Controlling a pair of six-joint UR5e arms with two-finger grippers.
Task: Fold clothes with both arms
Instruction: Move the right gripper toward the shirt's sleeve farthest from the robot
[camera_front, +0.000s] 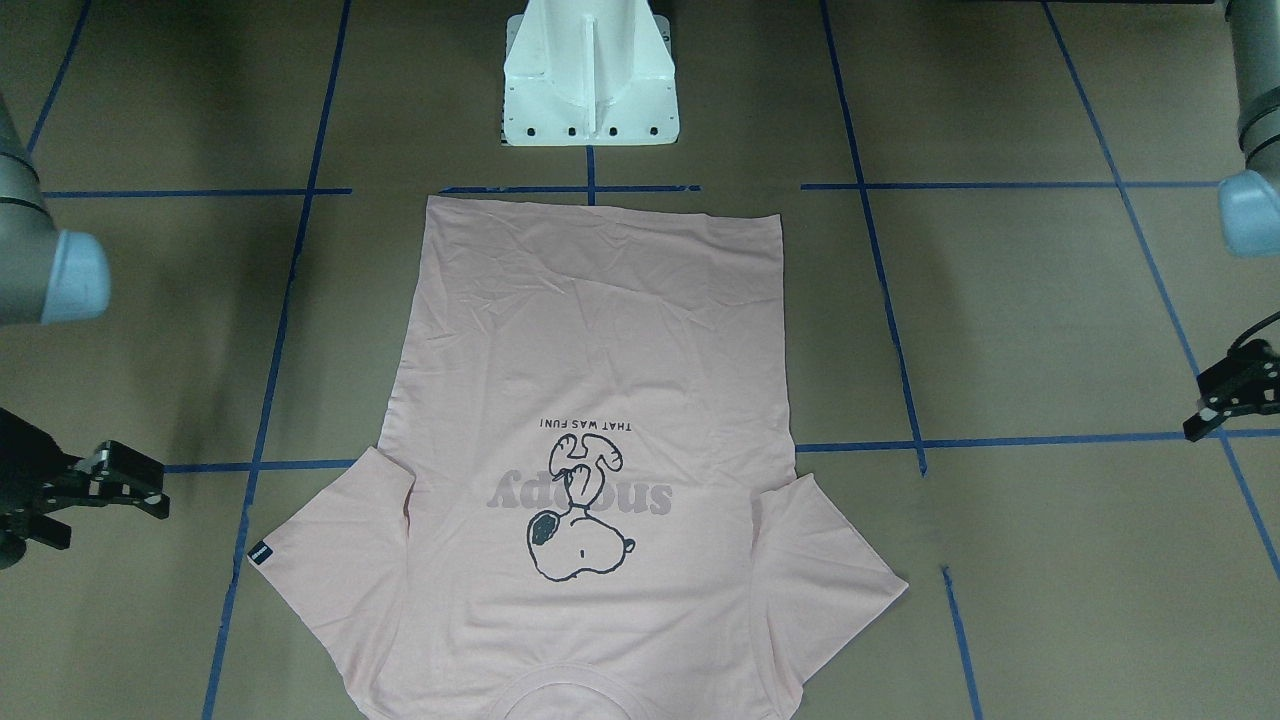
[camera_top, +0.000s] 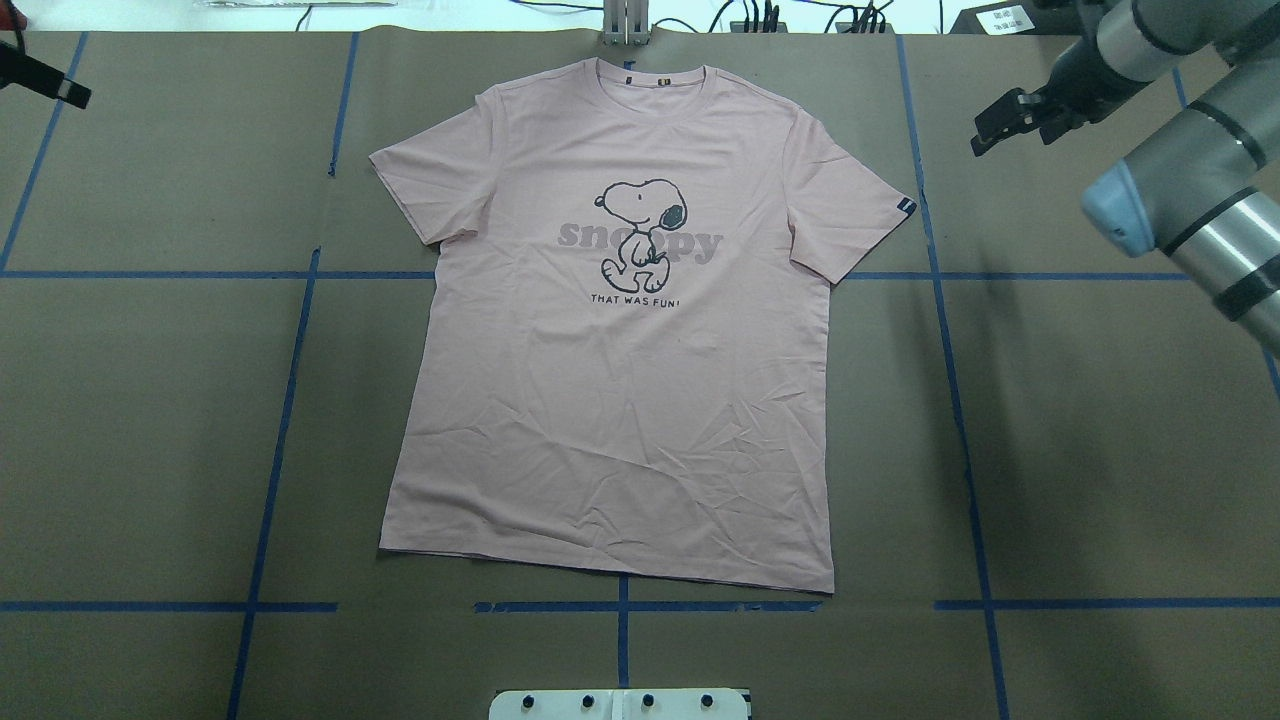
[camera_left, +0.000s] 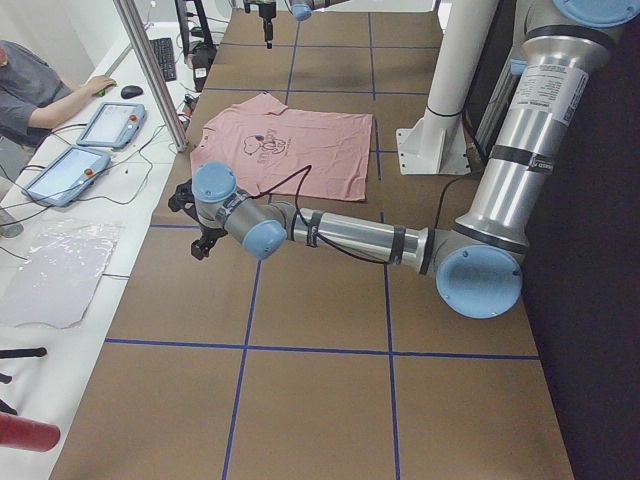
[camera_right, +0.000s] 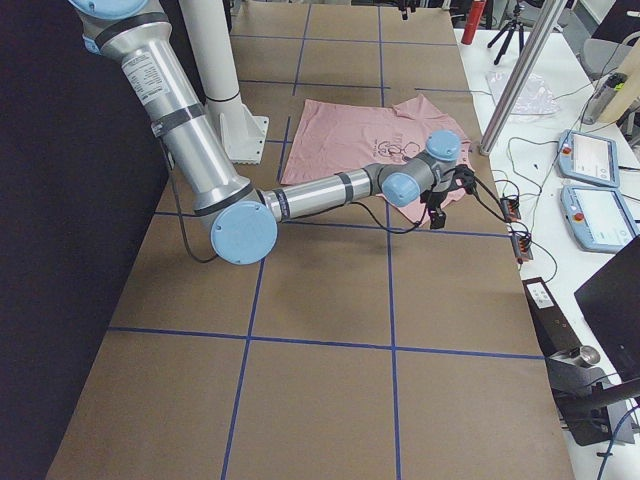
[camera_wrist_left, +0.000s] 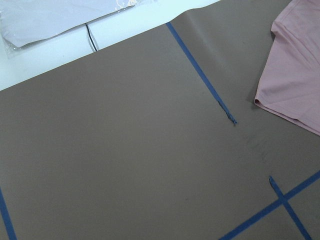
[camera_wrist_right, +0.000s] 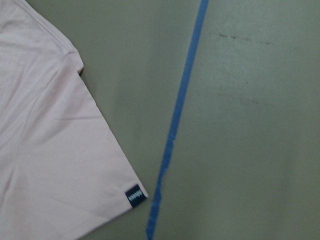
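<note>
The robot's right gripper will next move to the pale pink T-shirt's sleeve corner with the small black tag (camera_front: 263, 552) (camera_wrist_right: 134, 195) and close there.
The pale pink T-shirt (camera_top: 620, 400) lies flat and face up in the middle of the table, dog print and "snoopy" lettering showing, collar at the far edge. It also shows in the front view (camera_front: 600, 350). My right gripper (camera_top: 995, 120) hovers open and empty beside the sleeve with the small black tag (camera_top: 905, 206). It also shows in the front view (camera_front: 120, 490). The right wrist view shows that sleeve (camera_wrist_right: 45, 150) and its tag (camera_wrist_right: 134, 194). My left gripper (camera_top: 60, 88) is open and empty, well to the left of the other sleeve (camera_wrist_left: 295, 75), and shows in the front view (camera_front: 1215, 405).
The white pedestal base (camera_front: 590, 90) stands at the shirt's hem side. Blue tape lines (camera_top: 290, 400) grid the brown table. A metal pole (camera_left: 150, 70) and an operator's desk with tablets (camera_left: 110, 125) border the far edge. A clear plastic bag (camera_wrist_left: 50, 15) lies past it.
</note>
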